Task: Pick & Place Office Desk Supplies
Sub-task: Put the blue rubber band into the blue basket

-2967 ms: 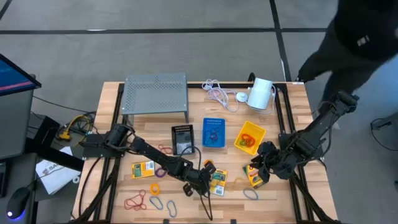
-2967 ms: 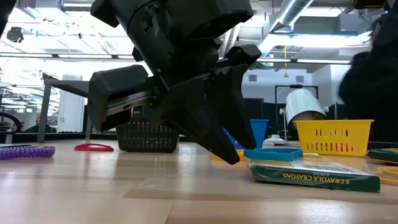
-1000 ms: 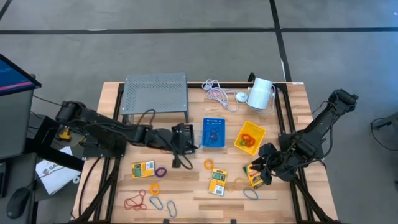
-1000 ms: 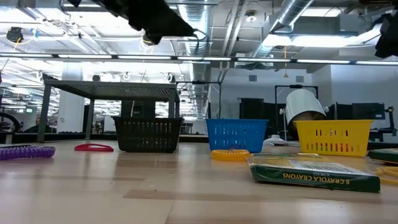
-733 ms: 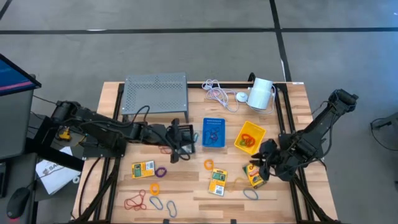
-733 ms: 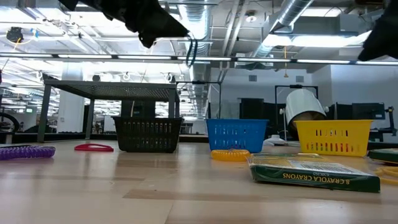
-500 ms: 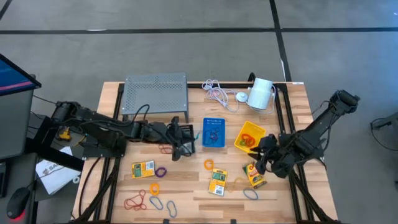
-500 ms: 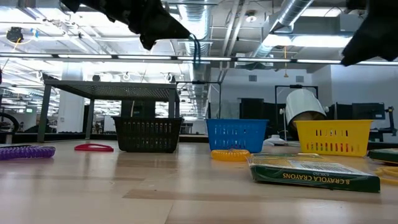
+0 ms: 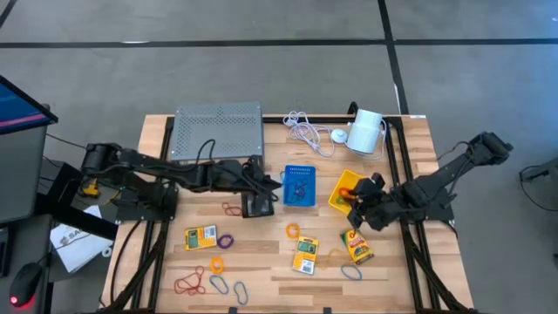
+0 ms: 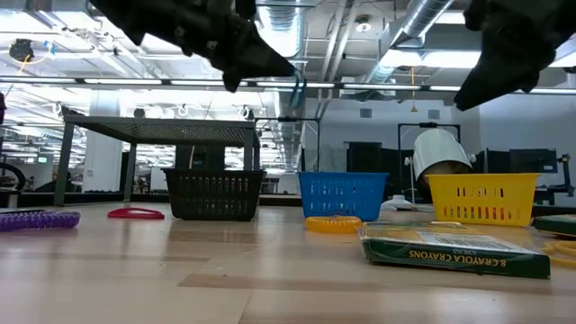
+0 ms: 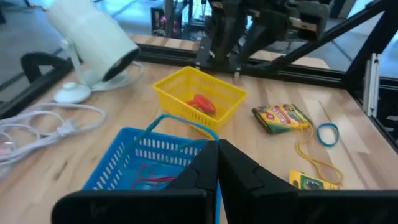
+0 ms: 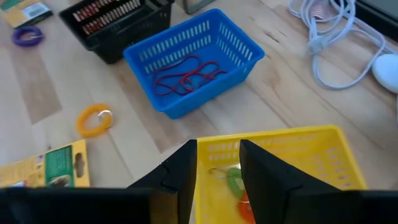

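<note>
Next, my left gripper lets go of the blue loop on the red loops inside the blue bin (image 9: 300, 192) (image 11: 163, 180).
My left gripper (image 9: 272, 183) is shut on a thin blue loop (image 11: 180, 123) and hovers over the blue bin's (image 9: 301, 187) left rim, beside the black bin (image 9: 257, 208). In the low view the loop (image 10: 298, 85) dangles high above the table. My right gripper (image 9: 356, 205) hangs over the near part of the yellow bin (image 9: 359, 180), with a green loop (image 12: 233, 177) in the bin seen between its narrowly parted fingers. Red loops lie in the blue bin (image 12: 186, 68). Yellow card packets (image 9: 200, 236) (image 9: 305, 254) (image 9: 359, 247) lie flat on the table. My left gripper pinches the blue loop at the very tips of its fingers (image 11: 214, 152), coming nearly level from the table's left. The free part of the loop (image 11: 163, 119) arches out past the tips, slack and clear of the bin. My right gripper holds nothing between its fingers (image 12: 186, 168), slanting down from the table's right. The green loop lies inside the yellow bin; the fingers partly hide it.
A grey mesh shelf (image 9: 218, 131) stands at the far left. A coiled white cable (image 9: 305, 131) and a white cylinder device (image 9: 366, 131) sit at the far edge. Loose loops (image 9: 190, 283) (image 9: 293, 230) (image 9: 351, 272) lie along the near side.
My left gripper has carried the blue loop toward the far side, from above the black bin to the blue bin's left rim, turning a good deal. My right gripper has swung away from the crayon packet toward the far edge, over the yellow bin.
</note>
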